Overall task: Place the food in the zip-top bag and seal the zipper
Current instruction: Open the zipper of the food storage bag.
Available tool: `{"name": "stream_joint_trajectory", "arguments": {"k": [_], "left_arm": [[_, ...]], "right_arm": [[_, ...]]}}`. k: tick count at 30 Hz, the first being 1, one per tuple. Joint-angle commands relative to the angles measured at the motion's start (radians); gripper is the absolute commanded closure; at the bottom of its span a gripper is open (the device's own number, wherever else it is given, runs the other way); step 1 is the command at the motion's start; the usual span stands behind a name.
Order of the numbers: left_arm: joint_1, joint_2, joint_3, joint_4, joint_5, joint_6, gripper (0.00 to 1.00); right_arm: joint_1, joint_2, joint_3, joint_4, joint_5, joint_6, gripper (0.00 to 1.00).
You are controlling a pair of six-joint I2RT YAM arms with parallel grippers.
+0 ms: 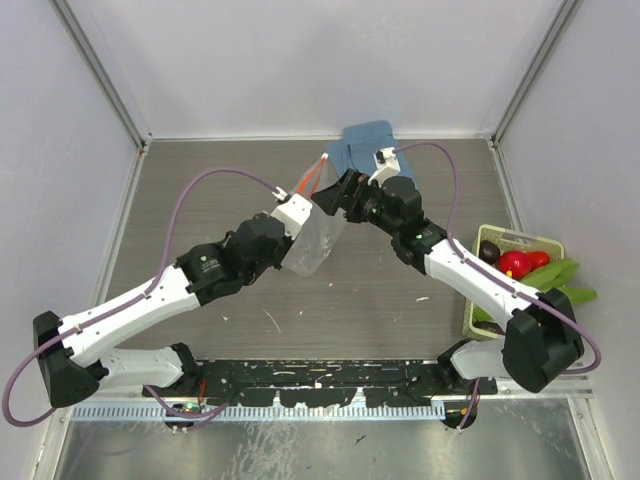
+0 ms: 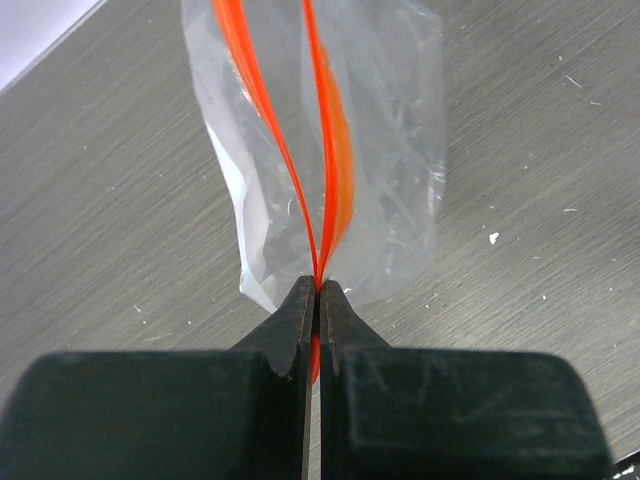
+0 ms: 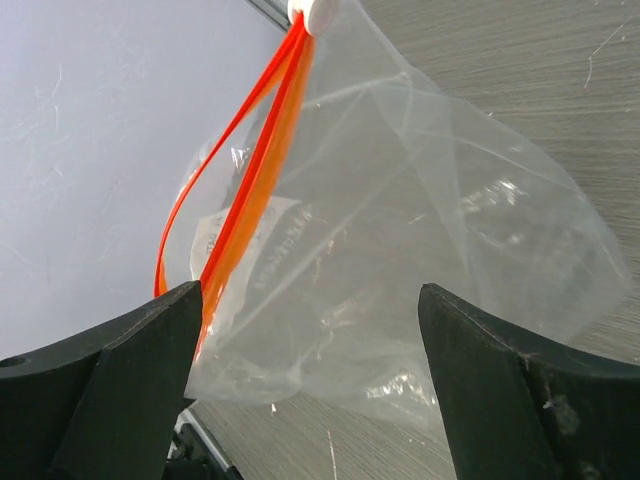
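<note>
The robot's left gripper pinches both zipper sides together, so once the right gripper holds the bag, the left gripper should open and take only one zipper side [image 2: 270, 112].
The clear zip-top bag [image 1: 316, 245] hangs above the table at mid-scene. My left gripper [image 1: 311, 204] is shut on the zipper [image 2: 327, 160], the orange-red strip, pinching one end [image 2: 318, 285] where its two sides meet; beyond the pinch they spread apart. My right gripper [image 3: 310, 300] stands open, its fingers either side of the bag [image 3: 420, 230] without gripping it. The white slider tab [image 3: 320, 12] sits at the zipper's far end [image 3: 250, 170]. The food lies in the basket [image 1: 478, 310] at the right: a dark eggplant [image 1: 489, 250], red fruit [image 1: 515, 263] and a green leafy vegetable [image 1: 562, 275].
A folded blue cloth [image 1: 362, 140] lies at the back of the table, just behind both grippers. White walls close in the back and both sides. A black rail [image 1: 320, 380] runs along the near edge.
</note>
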Motion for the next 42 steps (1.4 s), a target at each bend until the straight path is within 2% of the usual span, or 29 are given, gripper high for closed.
{"name": "stream_joint_trajectory", "arguments": {"k": [1,12,23,35,36,38,40,42], "left_arm": [[-0.045,-0.019,0.001,0.083,-0.112,0.034,1.0],[-0.119,0.035,-0.001,0.098,-0.204,0.073,1.0],[-0.141,0.065,-0.002,0.126,-0.221,0.078,1.0],[-0.163,0.075,-0.044,0.184,-0.212,0.07,0.99],[-0.163,0.074,-0.047,0.187,-0.208,0.067,0.95],[-0.163,0.067,-0.052,0.188,-0.192,0.053,0.79],[-0.163,0.055,-0.054,0.186,-0.162,0.036,0.69],[-0.163,0.04,-0.052,0.181,-0.13,0.013,0.59]], "right_arm": [[0.009,0.031,0.064,0.071,-0.024,0.069,0.08],[0.016,0.062,0.087,0.019,-0.03,0.114,0.13],[0.016,0.072,0.081,-0.022,0.002,0.125,0.15],[0.016,0.073,0.037,-0.037,0.016,0.076,0.46],[0.016,0.063,0.03,-0.036,0.024,0.068,0.49],[0.016,0.039,0.015,-0.037,0.043,0.045,0.56],[0.016,0.018,-0.004,-0.032,0.059,0.017,0.67],[0.016,-0.004,-0.026,-0.018,0.074,-0.011,0.73]]}}
